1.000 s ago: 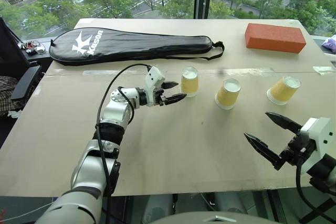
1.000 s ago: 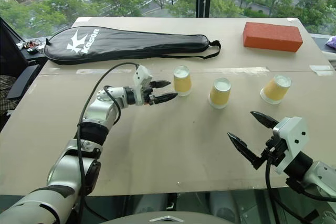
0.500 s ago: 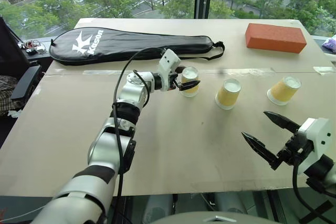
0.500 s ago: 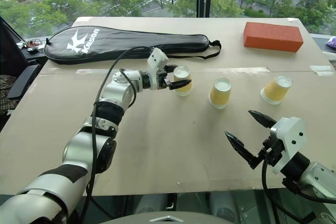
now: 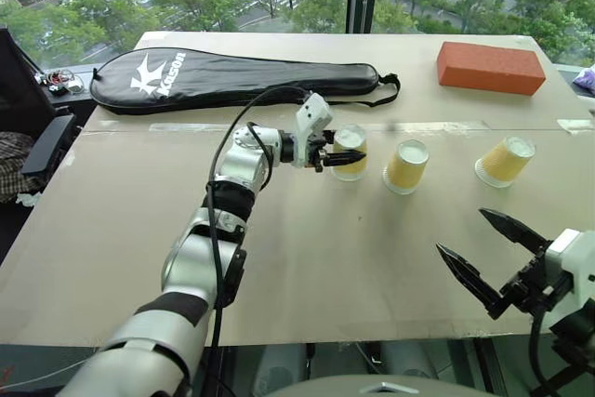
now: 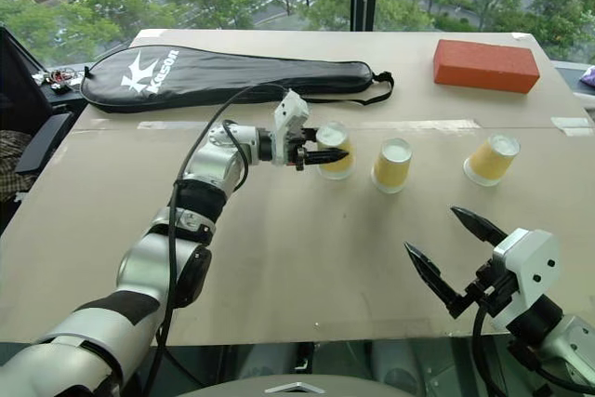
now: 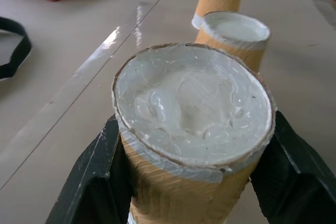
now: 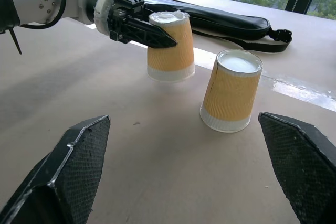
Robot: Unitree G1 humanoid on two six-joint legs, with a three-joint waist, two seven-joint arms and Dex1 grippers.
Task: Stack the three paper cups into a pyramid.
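The robot's right gripper should close on the yellow sides [image 5: 503, 163] of the lone paper cup nearest the orange-red brick, because the other cups make up the base.
Three yellow-orange paper cups stand upside down in a row across the table. My left gripper [image 5: 346, 149] is shut on the leftmost cup [image 5: 353, 170], one black finger [image 7: 92, 174] pressed to each side below its white base. The middle cup [image 5: 405, 167] stands just right of it, and the third cup [image 5: 503, 160] is further right. In the right wrist view the held cup [image 8: 170, 51] tilts a little beside the middle cup [image 8: 231, 93]. My right gripper [image 5: 462, 232] hangs open near the table's front right edge, well short of the cups, with nothing between its fingers.
A black racket bag [image 5: 232, 76] lies along the far left of the table, its strap reaching toward the cups. An orange-red brick [image 5: 490, 67] sits at the far right. A taped seam [image 5: 446, 126] runs across the cardboard tabletop just behind the cups.
My left gripper has moved right to the leftmost cup and closed on its sides, carrying the cup slightly toward the middle cup. The right gripper stays open in about the same place.
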